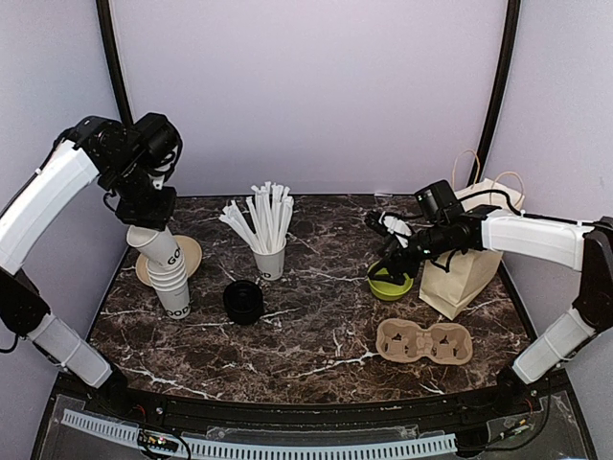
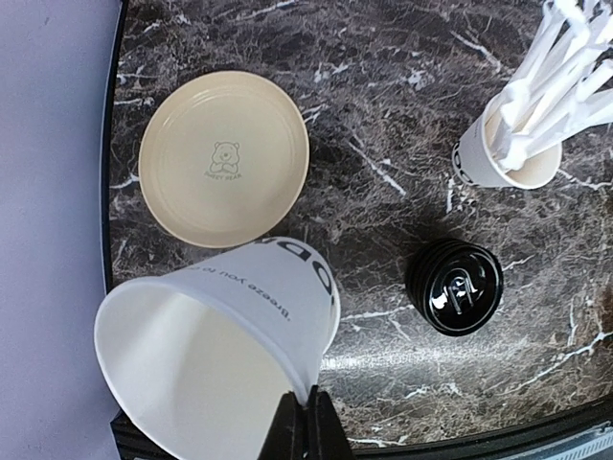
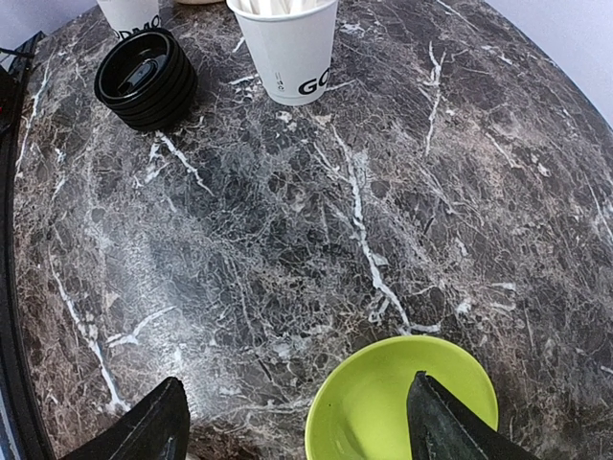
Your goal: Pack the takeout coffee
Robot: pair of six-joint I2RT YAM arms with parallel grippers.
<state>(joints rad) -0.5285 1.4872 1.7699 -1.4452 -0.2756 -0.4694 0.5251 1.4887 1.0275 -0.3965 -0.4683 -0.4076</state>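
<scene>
My left gripper is going to set the white paper cup down on the table (image 1: 312, 338) (image 2: 569, 331) between the black lids and the cup carrier.
My left gripper (image 1: 144, 228) is shut on the rim of a lidless white paper cup (image 1: 158, 247) with black lettering. The cup hangs tilted right over the stack of white cups (image 1: 173, 286); I cannot tell whether it touches the stack. In the left wrist view the fingertips (image 2: 306, 414) pinch the cup (image 2: 220, 326) wall, its open mouth facing the camera. A stack of black lids (image 1: 243, 301) (image 2: 454, 287) stands to the right of the cups. No lidded takeout coffee is in view. My right gripper (image 1: 391, 261) (image 3: 297, 426) is open and empty, low over a green bowl (image 3: 383, 407).
A beige plate (image 2: 223, 158) lies behind the cup stack. A white cup of straws (image 1: 269, 259) (image 3: 287, 48) stands mid-table. The green bowl (image 1: 390, 285) sits beside a paper bag (image 1: 465, 273) at the right. A cardboard cup carrier (image 1: 423, 341) lies near the front right.
</scene>
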